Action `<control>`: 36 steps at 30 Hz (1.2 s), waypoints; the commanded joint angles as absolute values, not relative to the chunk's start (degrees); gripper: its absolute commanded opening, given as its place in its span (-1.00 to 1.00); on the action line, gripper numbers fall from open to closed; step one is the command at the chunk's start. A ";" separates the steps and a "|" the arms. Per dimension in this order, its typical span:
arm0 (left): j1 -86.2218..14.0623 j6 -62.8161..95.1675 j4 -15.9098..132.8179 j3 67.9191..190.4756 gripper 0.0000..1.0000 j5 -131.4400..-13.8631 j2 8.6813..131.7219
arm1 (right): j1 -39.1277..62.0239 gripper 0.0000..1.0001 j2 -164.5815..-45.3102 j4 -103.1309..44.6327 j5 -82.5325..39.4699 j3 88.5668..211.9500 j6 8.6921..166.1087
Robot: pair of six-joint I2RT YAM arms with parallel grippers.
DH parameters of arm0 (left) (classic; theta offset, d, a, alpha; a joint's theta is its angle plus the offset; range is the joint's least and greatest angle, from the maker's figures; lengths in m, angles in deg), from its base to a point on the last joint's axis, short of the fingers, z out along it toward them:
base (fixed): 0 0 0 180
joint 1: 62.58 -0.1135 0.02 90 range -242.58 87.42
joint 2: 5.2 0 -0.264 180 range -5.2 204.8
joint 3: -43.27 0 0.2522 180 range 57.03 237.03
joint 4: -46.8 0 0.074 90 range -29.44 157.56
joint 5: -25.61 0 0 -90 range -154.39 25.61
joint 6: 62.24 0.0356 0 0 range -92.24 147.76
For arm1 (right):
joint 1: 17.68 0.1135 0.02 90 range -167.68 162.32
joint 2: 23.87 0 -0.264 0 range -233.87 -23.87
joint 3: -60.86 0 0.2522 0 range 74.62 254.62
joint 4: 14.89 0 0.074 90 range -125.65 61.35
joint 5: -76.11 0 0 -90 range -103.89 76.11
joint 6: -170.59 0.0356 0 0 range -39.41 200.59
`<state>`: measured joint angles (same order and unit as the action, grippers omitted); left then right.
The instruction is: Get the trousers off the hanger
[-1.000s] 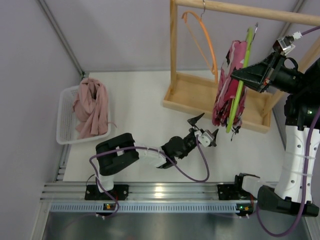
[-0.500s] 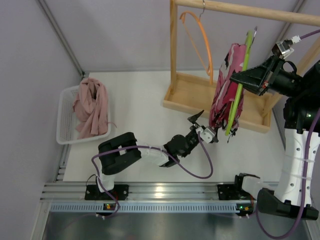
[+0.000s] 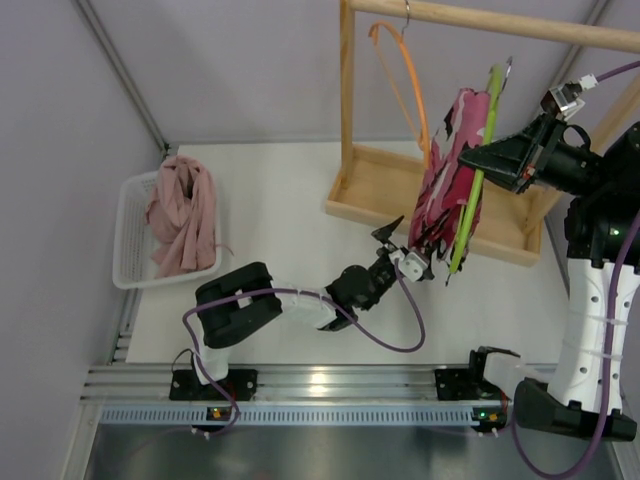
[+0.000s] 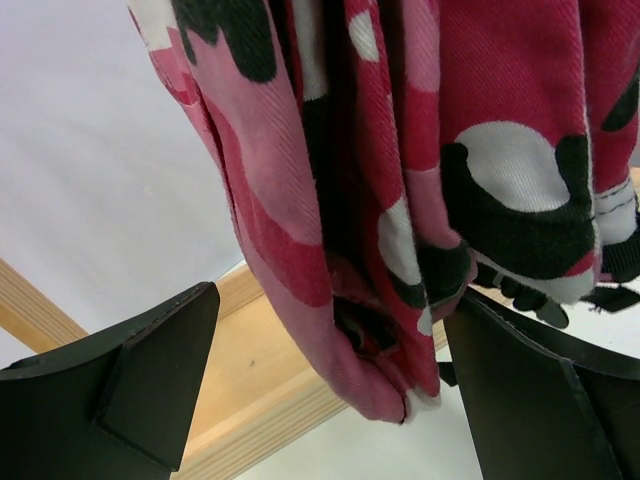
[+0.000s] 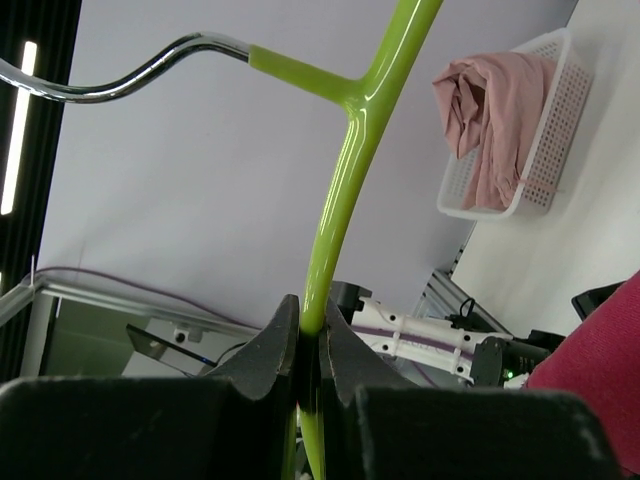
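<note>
I need to next move my left gripper up and close it on the trousers' upper part [image 3: 448,176], near the fold over the lime-green hanger.
The trousers [image 3: 447,165], bright pink with white and black blotches, hang folded over the lime-green hanger [image 3: 476,168]. My right gripper [image 3: 478,156] is shut on the hanger's green arm [image 5: 335,230] and holds it up in front of the wooden rack; its metal hook [image 5: 130,75] is off the rail. My left gripper [image 3: 404,244] is open at the trousers' lower end. In the left wrist view the hem [image 4: 400,330] hangs between my two open fingers [image 4: 150,370], not pinched.
A wooden rack [image 3: 400,190] with a top rail stands at the back right and carries a thin orange hanger [image 3: 405,70]. A white basket [image 3: 135,255] with a plain dusty-pink cloth [image 3: 183,212] sits at the left; it also shows in the right wrist view [image 5: 500,130].
My left gripper has moved up and right until the trousers' lower end hangs between its fingers. The right gripper with the hanger has shifted slightly left.
</note>
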<state>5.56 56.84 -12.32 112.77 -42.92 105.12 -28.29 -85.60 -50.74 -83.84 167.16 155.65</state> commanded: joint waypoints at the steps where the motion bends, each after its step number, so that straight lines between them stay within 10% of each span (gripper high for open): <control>1: 5.27 56.85 -15.29 111.88 0.97 -43.04 103.08 | -27.70 -1.00 -84.77 -38.50 -85.08 170.42 154.24; 36: 5.10 57.99 -16.17 117.23 0.88 -45.93 99.21 | -27.17 -1.00 -79.94 -40.08 -84.29 157.07 150.99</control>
